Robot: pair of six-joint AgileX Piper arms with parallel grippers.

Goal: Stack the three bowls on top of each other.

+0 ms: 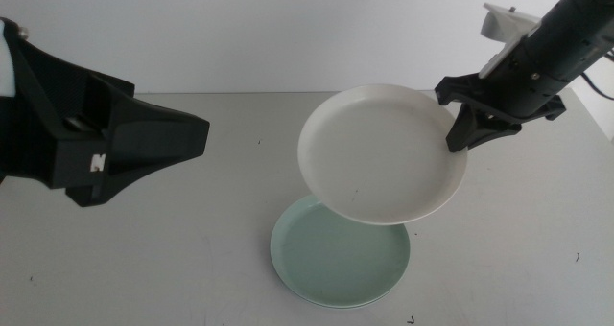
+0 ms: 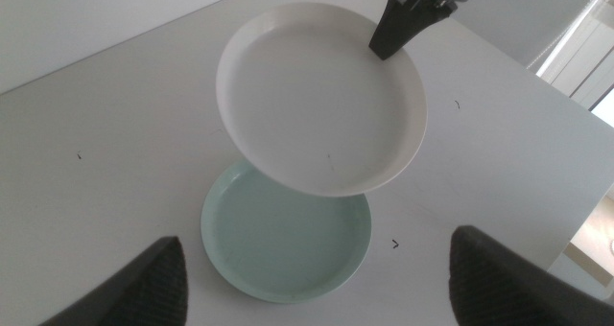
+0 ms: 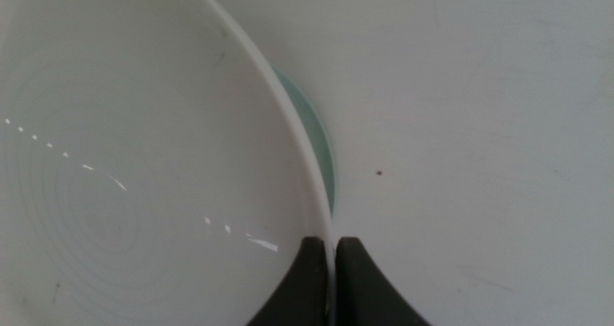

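I will let go of the white bowl with my right gripper inside the mint green bowl (image 1: 340, 247), nested flat over its base.
My right gripper (image 1: 459, 139) is shut on the rim of the white bowl (image 1: 382, 153) and holds it tilted in the air over the mint green bowl (image 1: 341, 259), which lies flat on the table. In the right wrist view the jaws (image 3: 333, 259) pinch the white rim (image 3: 288, 125), with a sliver of the green bowl (image 3: 321, 149) behind it. The left wrist view shows the white bowl (image 2: 321, 96) above the green one (image 2: 283, 240). My left gripper (image 2: 317, 288) is open and empty, raised at the left (image 1: 182, 139). A third bowl is not visible on its own.
The grey table (image 1: 144, 259) spreads around the bowls, with its far edge against a white wall. A white device (image 1: 504, 24) is fixed on the right arm. The table's right edge shows in the left wrist view (image 2: 585, 221).
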